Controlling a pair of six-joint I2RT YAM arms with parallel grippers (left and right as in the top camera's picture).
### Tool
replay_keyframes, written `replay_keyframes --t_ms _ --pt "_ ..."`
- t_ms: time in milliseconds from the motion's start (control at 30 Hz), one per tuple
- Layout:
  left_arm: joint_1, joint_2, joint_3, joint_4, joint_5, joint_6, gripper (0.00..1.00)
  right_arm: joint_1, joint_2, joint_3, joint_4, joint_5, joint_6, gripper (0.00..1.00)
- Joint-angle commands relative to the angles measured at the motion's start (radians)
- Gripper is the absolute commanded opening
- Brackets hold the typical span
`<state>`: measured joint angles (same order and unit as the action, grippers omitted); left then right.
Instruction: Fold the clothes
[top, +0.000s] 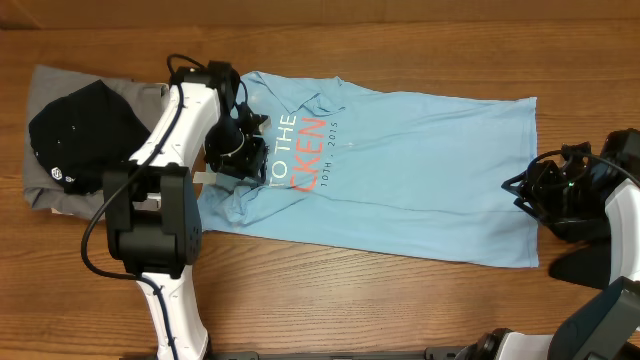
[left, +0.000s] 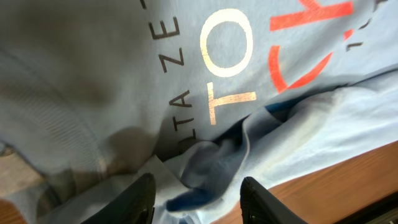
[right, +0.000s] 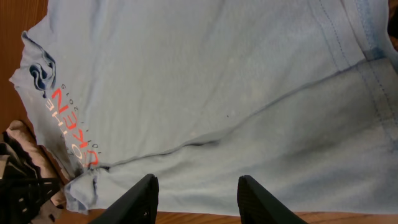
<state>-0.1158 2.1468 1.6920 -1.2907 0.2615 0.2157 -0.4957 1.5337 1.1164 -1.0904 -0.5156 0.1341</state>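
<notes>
My left gripper should take the T-shirt's folded flap and pull it farther over the lettering (top: 279, 171), because that flap lies bunched up short of the lettering.
The clothes' main piece, a light-blue T-shirt (top: 400, 170) with white and red print, lies spread across the middle of the table, its left part folded over and rumpled. My left gripper (top: 245, 160) hovers low over that rumpled left part beside the lettering. In the left wrist view the left gripper (left: 199, 202) is open, with a bunched fold of cloth (left: 211, 168) lying between the fingers, not pinched. My right gripper (top: 522, 190) sits at the shirt's right edge. Seen from the right wrist, the right gripper (right: 196, 199) is open over smooth cloth (right: 217, 93) near the front hem, holding nothing.
A grey garment (top: 55, 85) lies at the far left with a black one (top: 85, 130) bunched on top. The left arm's base (top: 155, 220) stands at the shirt's front left corner. Bare wood (top: 350, 300) runs along the front.
</notes>
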Motion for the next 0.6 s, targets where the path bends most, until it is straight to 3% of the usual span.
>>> replay_keyframes --t_ms 0,100,167,300,567 --pt "-0.026 -0.028 -0.077 0.023 0.018 0.053 0.51 0.005 -0.015 0.016 0.004 0.007 -0.008 0.45" --pt "-0.037 -0.028 -0.12 0.049 0.02 0.063 0.48 0.005 -0.015 0.016 0.005 0.007 -0.008 0.45" --pt "-0.038 -0.028 -0.124 0.059 0.031 0.061 0.41 0.005 -0.015 0.016 0.005 0.007 -0.008 0.45" --pt "-0.038 -0.029 -0.095 0.065 0.035 0.061 0.16 0.005 -0.015 0.016 0.005 0.007 -0.008 0.45" --pt "-0.038 -0.029 0.067 0.047 0.027 0.077 0.13 0.005 -0.015 0.016 0.004 0.008 -0.008 0.45"
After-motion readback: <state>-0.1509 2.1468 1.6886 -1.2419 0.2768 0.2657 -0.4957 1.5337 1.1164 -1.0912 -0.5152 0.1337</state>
